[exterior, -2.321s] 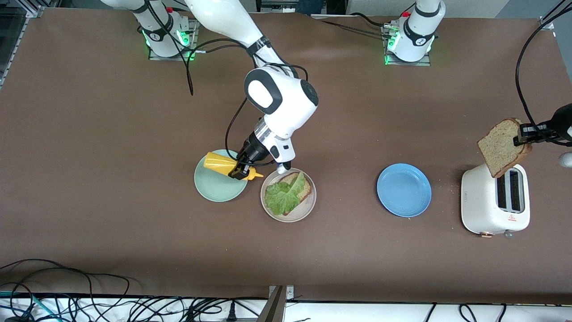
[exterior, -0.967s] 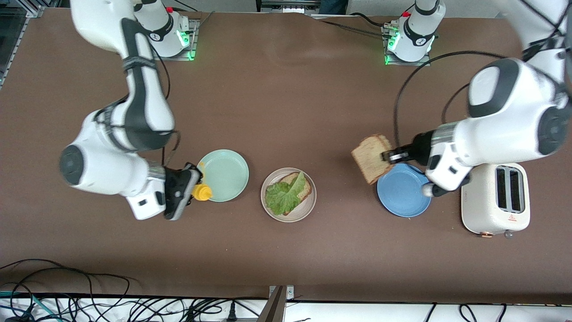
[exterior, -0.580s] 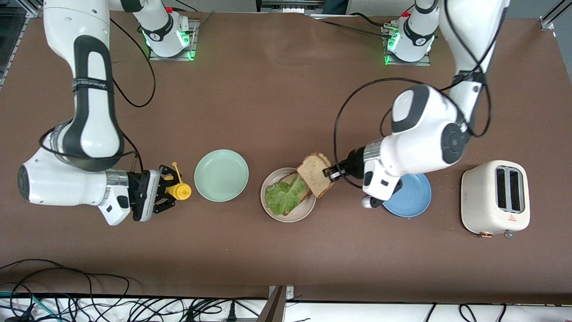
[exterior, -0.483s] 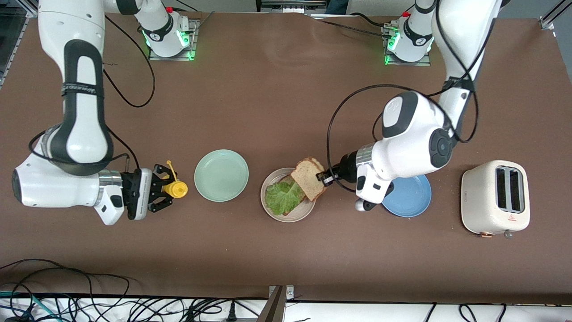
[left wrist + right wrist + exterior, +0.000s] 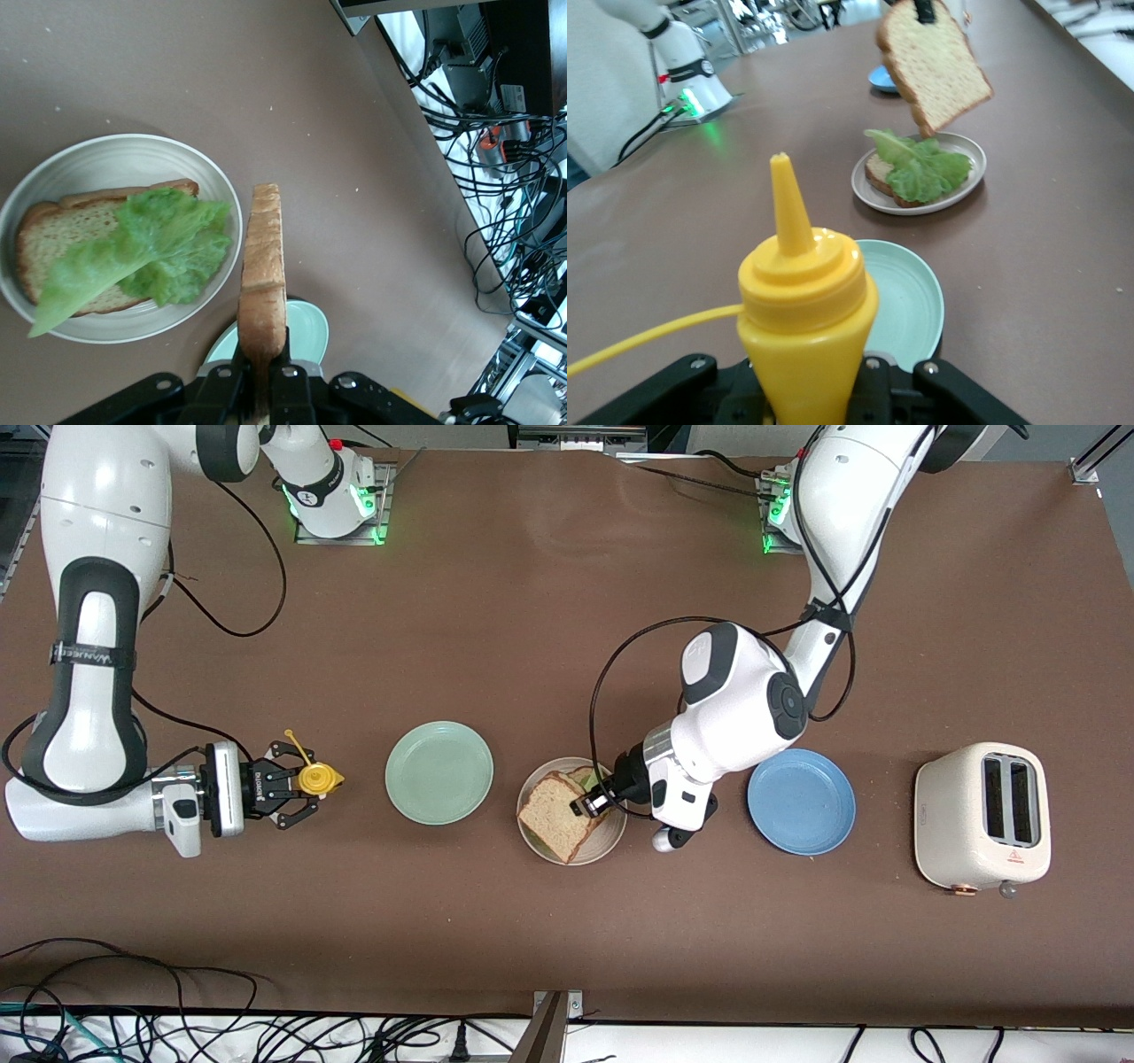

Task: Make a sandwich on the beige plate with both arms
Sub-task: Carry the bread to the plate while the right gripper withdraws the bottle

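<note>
The second bread slice, now tilted just above the lettuce, will be let go by my left gripper on the ruffled green lettuce leaf (image 5: 565, 809) (image 5: 146, 246), so that it covers the bread on the beige plate.
On the beige plate (image 5: 595, 849) (image 5: 89, 150) (image 5: 970, 155) lies one bread slice (image 5: 44, 239) under a ruffled green lettuce leaf (image 5: 151, 257) (image 5: 921, 168). My left gripper (image 5: 589, 804) (image 5: 263, 354) is shut on a second bread slice (image 5: 554, 815) (image 5: 263, 257) (image 5: 935, 62). That slice hangs tilted just above the lettuce, clear of it. My right gripper (image 5: 297, 786) (image 5: 811, 390) is shut on an upright yellow squeeze bottle (image 5: 317, 779) (image 5: 802, 301). The bottle is beside the mint-green plate, toward the right arm's end of the table.
The mint-green plate (image 5: 438, 772) (image 5: 306, 323) (image 5: 908, 301) sits beside the beige plate. A blue plate (image 5: 802, 802) and a white toaster (image 5: 982, 817) stand toward the left arm's end. Cables (image 5: 266, 1032) run along the table's near edge.
The left arm has carried the bread slice from beside the toaster to over the beige plate and lowered it. The right arm has drawn the yellow bottle away from the mint-green plate.
</note>
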Controlling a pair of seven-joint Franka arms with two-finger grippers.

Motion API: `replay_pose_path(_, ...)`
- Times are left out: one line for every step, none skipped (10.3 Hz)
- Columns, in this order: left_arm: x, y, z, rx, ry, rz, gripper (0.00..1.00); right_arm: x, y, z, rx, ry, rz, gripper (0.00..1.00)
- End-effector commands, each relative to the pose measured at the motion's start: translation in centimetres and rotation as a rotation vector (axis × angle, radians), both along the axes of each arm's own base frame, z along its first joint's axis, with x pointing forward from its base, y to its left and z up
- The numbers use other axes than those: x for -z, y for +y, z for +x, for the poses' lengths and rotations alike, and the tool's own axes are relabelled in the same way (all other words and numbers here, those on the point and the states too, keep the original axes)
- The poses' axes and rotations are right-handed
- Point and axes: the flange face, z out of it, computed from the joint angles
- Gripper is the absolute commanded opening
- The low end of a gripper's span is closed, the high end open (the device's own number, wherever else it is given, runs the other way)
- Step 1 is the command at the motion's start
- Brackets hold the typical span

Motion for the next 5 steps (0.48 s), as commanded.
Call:
replay_pose_path(1.0, 0.0, 0.0, -0.020, 0.016, -0.019, 0.00, 3.3, -2.1, -1.3, -0.041, -0.047, 0.130, 0.00)
replay_pose_path(1.6, 0.0, 0.0, -0.019, 0.023, -0.016, 0.00, 5.0, -2.7, -1.5, -0.056, -0.086, 0.160, 0.00)
replay_pose_path(2.7, -0.5, -0.5, -0.007, 0.035, -0.002, 0.00, 6.2, -2.9, -1.8, -0.054, -0.104, 0.199, 0.00)
replay_pose_path(2.9, -0.8, -0.6, -0.004, 0.039, -0.003, 0.00, 7.1, -2.8, -2.2, -0.060, -0.093, 0.247, 0.00)
replay_pose_path(3.6, -0.8, -0.7, -0.002, 0.045, 0.003, 0.00, 8.5, -3.2, -2.6, -0.048, -0.080, 0.287, 0.00)
